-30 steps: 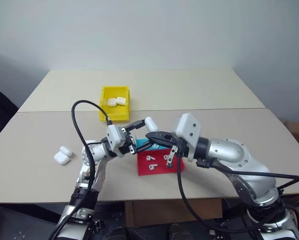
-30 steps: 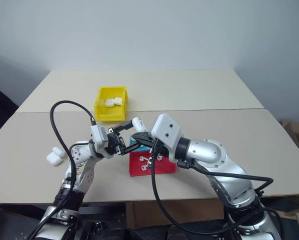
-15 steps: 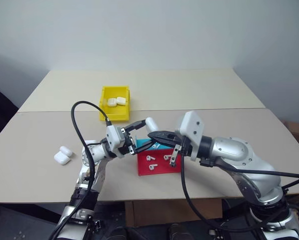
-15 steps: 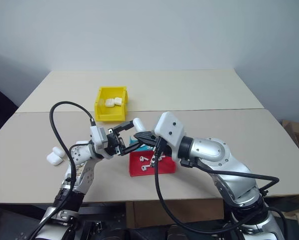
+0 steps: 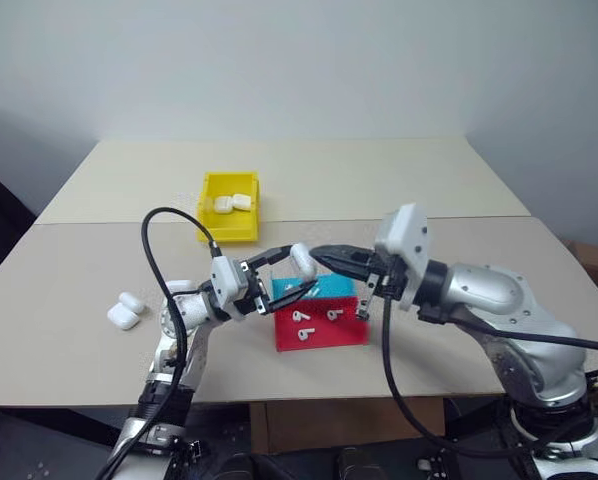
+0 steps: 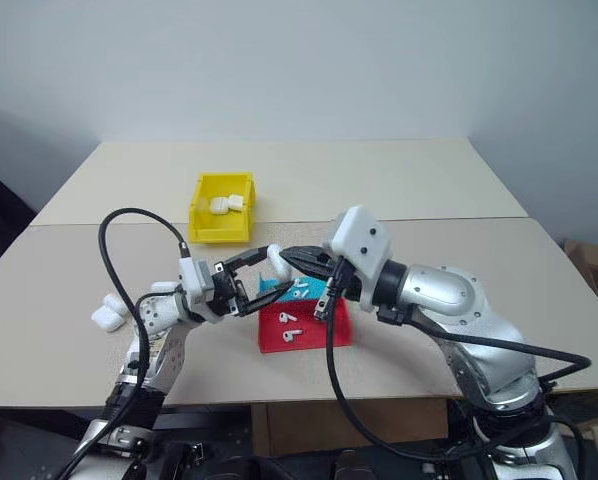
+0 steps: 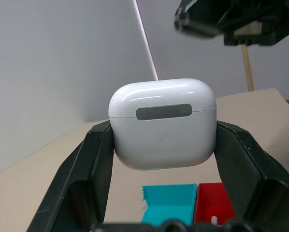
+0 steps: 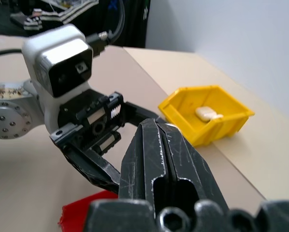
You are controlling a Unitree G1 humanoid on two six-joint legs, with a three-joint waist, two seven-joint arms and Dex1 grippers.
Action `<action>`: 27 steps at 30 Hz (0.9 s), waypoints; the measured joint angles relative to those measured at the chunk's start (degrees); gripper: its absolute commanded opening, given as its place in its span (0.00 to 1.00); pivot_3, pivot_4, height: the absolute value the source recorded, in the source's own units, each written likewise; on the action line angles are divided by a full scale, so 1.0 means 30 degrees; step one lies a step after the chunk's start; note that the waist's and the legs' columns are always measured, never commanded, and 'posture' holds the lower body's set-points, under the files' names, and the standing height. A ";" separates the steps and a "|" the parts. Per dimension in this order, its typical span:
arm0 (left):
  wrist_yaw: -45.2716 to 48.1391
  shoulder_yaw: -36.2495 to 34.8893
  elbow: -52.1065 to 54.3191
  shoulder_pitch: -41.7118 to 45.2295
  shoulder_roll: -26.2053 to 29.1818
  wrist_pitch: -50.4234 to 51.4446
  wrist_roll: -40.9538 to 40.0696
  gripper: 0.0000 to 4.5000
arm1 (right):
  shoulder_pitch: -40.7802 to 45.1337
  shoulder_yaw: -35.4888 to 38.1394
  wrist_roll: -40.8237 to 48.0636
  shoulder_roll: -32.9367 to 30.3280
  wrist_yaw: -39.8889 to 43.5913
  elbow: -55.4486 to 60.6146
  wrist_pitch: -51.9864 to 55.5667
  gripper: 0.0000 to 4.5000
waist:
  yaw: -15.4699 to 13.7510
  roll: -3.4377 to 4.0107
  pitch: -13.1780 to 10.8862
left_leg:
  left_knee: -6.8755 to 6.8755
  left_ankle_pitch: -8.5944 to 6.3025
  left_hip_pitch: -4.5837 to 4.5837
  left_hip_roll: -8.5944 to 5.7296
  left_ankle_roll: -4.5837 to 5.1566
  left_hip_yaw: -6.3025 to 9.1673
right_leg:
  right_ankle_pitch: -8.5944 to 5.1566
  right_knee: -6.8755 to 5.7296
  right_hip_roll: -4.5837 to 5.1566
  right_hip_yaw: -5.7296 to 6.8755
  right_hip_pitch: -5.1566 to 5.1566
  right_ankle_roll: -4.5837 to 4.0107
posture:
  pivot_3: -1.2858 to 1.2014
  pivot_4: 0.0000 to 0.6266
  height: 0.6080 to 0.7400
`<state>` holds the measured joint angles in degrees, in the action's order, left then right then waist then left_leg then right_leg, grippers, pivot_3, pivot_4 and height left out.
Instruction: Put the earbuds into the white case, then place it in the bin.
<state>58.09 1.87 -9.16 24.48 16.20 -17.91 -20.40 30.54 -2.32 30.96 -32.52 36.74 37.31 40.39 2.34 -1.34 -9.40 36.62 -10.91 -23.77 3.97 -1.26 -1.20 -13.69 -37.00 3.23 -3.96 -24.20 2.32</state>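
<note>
Next, my left gripper releases the white case next to the other cases in the yellow bin (image 5: 242, 211), toward the front of the bin.
The white case (image 7: 163, 123), lid closed, is held above the table between the black fingers (image 7: 93, 159) of my left gripper (image 5: 297, 268), which is shut on it. My right gripper (image 5: 317, 251) is shut with nothing between its fingers, and its tips sit just above the case. Both hang over the red-and-blue tray (image 5: 351, 330), where loose white earbuds (image 5: 301, 317) lie in the red part. The yellow bin (image 5: 211, 216) stands farther back on the left with two white cases (image 5: 232, 202) inside.
Two more white cases (image 5: 126, 310) lie on the table near its left front. A black cable (image 5: 151, 250) loops up from my left arm, and another (image 5: 384, 340) hangs under my right arm. A seam crosses the tabletop under the bin.
My right arm has risen and drawn to the right, so its shut fingers have come up off the top of the case. The left gripper and case have stayed put.
</note>
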 measured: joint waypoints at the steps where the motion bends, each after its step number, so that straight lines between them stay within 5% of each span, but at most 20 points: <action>1: -0.0651 -0.0058 0.0731 -0.0149 0.0215 0.0922 0.0029 0.63 | -0.0002 0.0412 0.0347 -0.0002 -0.0018 0.0026 0.0008 0.01 | -0.0001 -0.0004 -0.0003 | 0.0000 0.0000 0.0000 0.0000 0.0000 0.0003 | -0.0001 -0.0002 0.0001 0.0001 0.0000 0.0004 | 0.52 0.24 1.00; 11: -1.2210 -0.1614 0.3893 0.3368 -0.0144 0.9704 0.3973 0.63 | -0.0503 0.2597 0.1121 -0.0898 -0.1090 -0.1007 0.0615 0.01 | -0.0247 -0.0018 -0.0009 | 0.0002 0.0000 0.0000 -0.0017 0.0000 0.0013 | -0.0065 0.0016 0.0005 0.0000 0.0015 0.0144 | 0.52 0.24 1.00; 18: -1.5697 -0.1444 -0.1796 0.8534 -0.0097 1.2731 0.6408 0.63 | -0.0436 0.2410 0.0773 -0.0964 -0.1094 -0.1850 0.0610 0.01 | -0.0272 -0.0024 -0.0013 | -0.0008 -0.0001 -0.0007 -0.0024 0.0001 0.0013 | -0.0067 0.0032 0.0004 -0.0001 0.0003 0.0149 | 0.52 0.24 1.00; 27: -1.7576 -0.2103 -0.7431 1.0363 -0.0585 1.1228 0.6540 0.63 | -0.0756 0.2089 0.0234 -0.1856 -0.1101 -0.1719 0.0738 0.01 | -0.0503 -0.0066 -0.0037 | -0.0028 0.0000 -0.0028 -0.0031 -0.0001 0.0010 | 0.0008 0.0061 0.0011 0.0006 -0.0007 0.0032 | 0.52 0.24 1.00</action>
<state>5.36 -4.44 -31.45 55.57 14.44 15.77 -0.78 28.27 3.95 31.66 -38.09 33.44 32.15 42.60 0.83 -1.54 -9.51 36.54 -10.91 -23.86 3.87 -1.26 -1.17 -13.67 -36.82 3.27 -3.94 -24.22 2.42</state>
